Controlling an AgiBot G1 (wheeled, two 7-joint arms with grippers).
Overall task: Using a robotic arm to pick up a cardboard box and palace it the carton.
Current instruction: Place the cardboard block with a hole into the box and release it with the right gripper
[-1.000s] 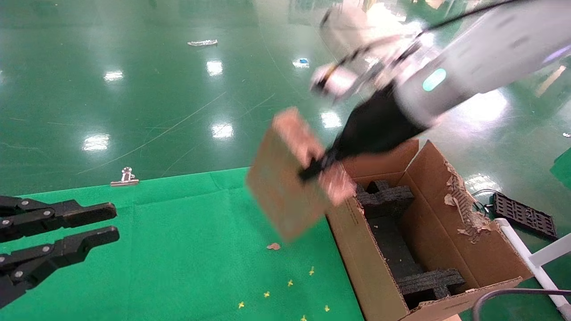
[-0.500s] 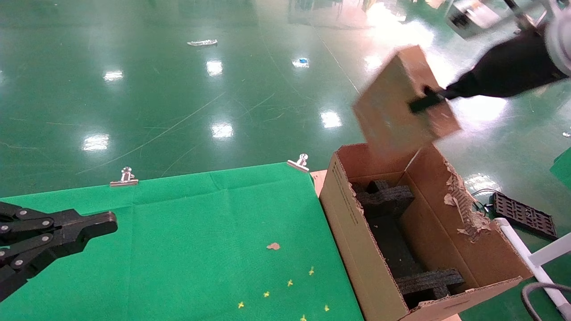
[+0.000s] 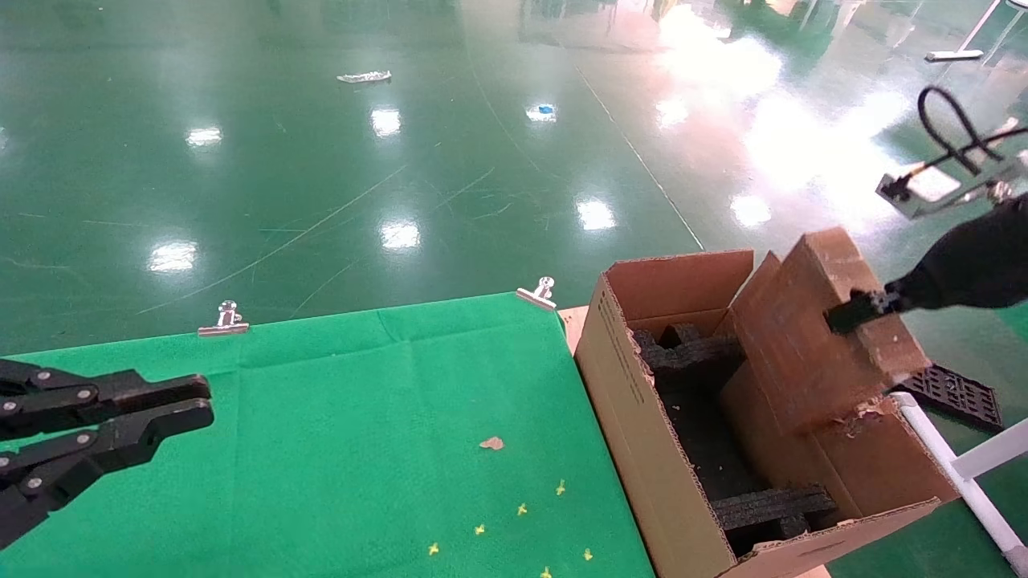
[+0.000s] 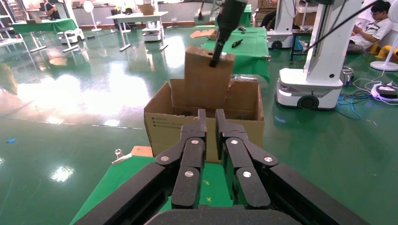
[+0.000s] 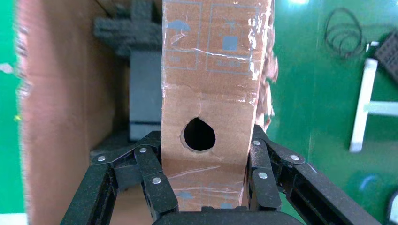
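Next, I let go of the cardboard box with my right gripper inside the carton, standing along the carton's torn side [image 3: 773,429] next to the black foam inserts.
My right gripper [image 3: 855,311] is shut on the cardboard box [image 3: 819,345], a narrow brown box held tilted over the right side of the carton [image 3: 634,393]. In the right wrist view the fingers [image 5: 155,180] clamp both sides of the box [image 5: 213,84] by its round hole, above the carton's black foam inserts [image 5: 141,89]. The box's lower end overlaps the carton's torn right wall. My left gripper [image 3: 207,401] hangs parked over the green cloth at the left, jaws nearly together and empty; it also shows in the left wrist view [image 4: 210,115].
The green cloth table [image 3: 361,417] has two metal clips [image 3: 227,317] [image 3: 540,293] on its far edge and a cardboard scrap [image 3: 491,442]. A black grid tray [image 3: 952,395] and white pipe frame [image 3: 956,474] lie right of the carton.
My right arm swung the box from over the table's edge up and right, then down onto the carton's right side. The left gripper stayed at the left.
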